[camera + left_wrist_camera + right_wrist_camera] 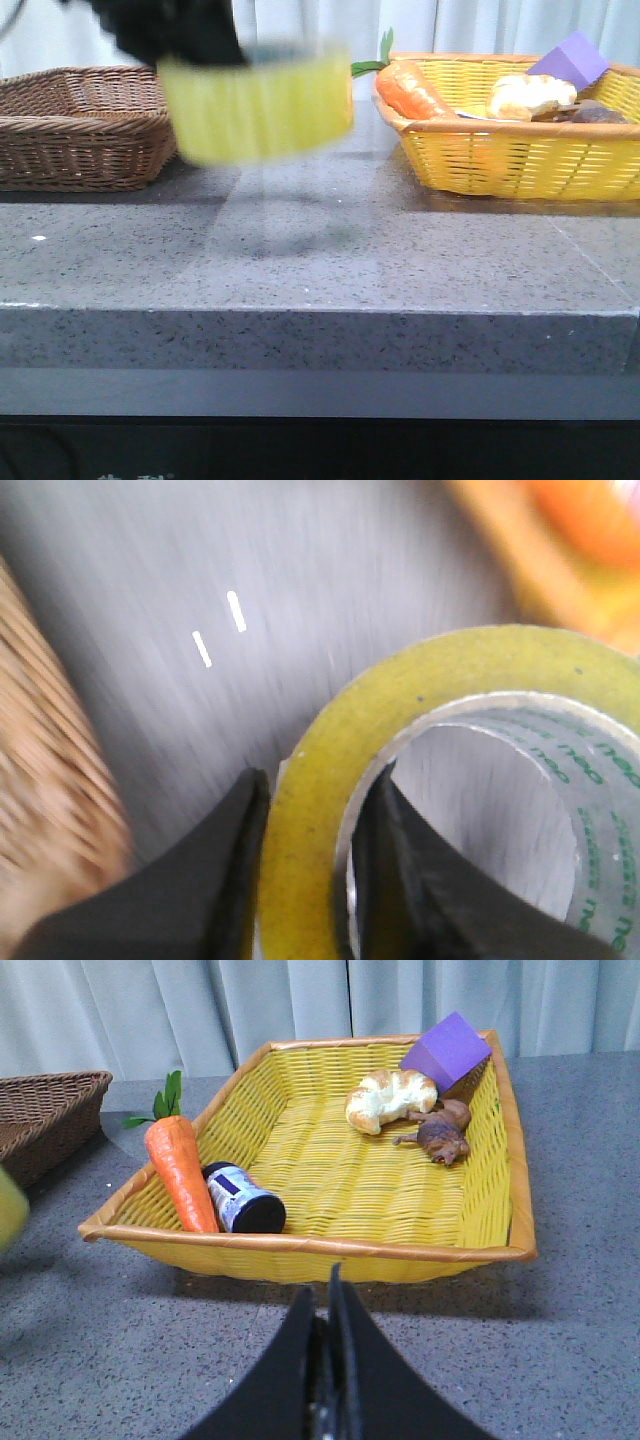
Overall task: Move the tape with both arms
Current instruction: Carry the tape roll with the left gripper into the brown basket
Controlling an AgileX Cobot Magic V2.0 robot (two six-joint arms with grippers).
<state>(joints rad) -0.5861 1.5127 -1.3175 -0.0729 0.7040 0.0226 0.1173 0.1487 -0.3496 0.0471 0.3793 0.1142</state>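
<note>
My left gripper is going to let go of the tape inside the brown wicker basket [73,102].
The tape [260,105] is a wide yellow roll, blurred by motion, held in the air above the grey table between the two baskets. My left gripper [170,35] is shut on it from above. In the left wrist view the tape [450,670] shows its white core with green lettering, and my left gripper [315,810] pinches the roll's wall, one finger outside and one inside the core. My right gripper [325,1305] is shut and empty, low over the table in front of the yellow basket [300,1245]. A sliver of the tape shows at the edge of the right wrist view [8,1210].
A brown wicker basket [85,125] stands at the back left. The yellow basket [520,150] at the back right holds a carrot [415,90], a bread piece [530,95], a purple block [570,60], a dark jar [245,1200] and a brown figure [440,1135].
</note>
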